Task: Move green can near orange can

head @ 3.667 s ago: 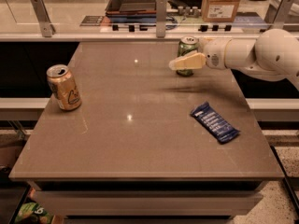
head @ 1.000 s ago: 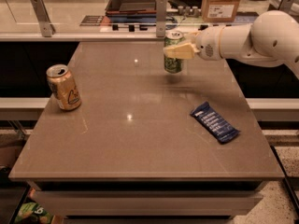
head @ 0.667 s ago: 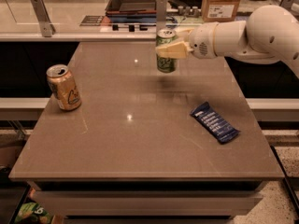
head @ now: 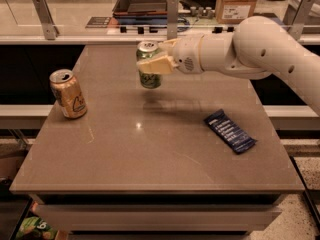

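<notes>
My gripper is to let go of the green can, now held above the middle back, upright on the table (head: 105,115), close against the side of the orange can that faces the snack packet.
The green can (head: 149,75) with pale scribbled graphics and a silver top is held upright in the air above the middle back of the table. My gripper (head: 156,61) is shut on the green can, reaching in from the right on a white arm. The orange can (head: 68,94), orange-gold and slightly dented, stands upright near the table's left edge, well to the left of the green can.
A dark blue snack packet (head: 230,131) lies flat on the right side of the brown table (head: 150,154). Behind the table runs a counter with metal posts (head: 172,14), a dark tray (head: 142,1) and a cardboard box (head: 239,1).
My gripper has lifted the green can off the table and carried it leftward, from the back right toward the middle. The orange can and the packet have not moved.
</notes>
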### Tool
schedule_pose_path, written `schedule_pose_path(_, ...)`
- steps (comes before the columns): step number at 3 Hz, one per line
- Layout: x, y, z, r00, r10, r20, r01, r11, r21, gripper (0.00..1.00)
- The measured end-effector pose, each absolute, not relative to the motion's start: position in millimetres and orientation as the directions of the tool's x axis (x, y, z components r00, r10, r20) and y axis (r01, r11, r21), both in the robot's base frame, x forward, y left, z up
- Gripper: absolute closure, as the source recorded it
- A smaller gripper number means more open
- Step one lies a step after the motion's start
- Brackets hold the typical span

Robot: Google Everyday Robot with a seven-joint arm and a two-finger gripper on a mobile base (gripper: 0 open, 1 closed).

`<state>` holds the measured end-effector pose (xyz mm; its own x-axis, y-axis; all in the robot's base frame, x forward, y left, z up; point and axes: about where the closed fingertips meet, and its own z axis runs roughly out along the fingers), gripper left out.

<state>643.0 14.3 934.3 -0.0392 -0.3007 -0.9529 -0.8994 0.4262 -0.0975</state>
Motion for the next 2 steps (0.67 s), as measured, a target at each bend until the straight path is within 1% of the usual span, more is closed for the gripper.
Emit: schedule_pose_path(2,603,83,918,-0.034,-0.284,-0.958,-0.925,0.373,-0.077,1.00)
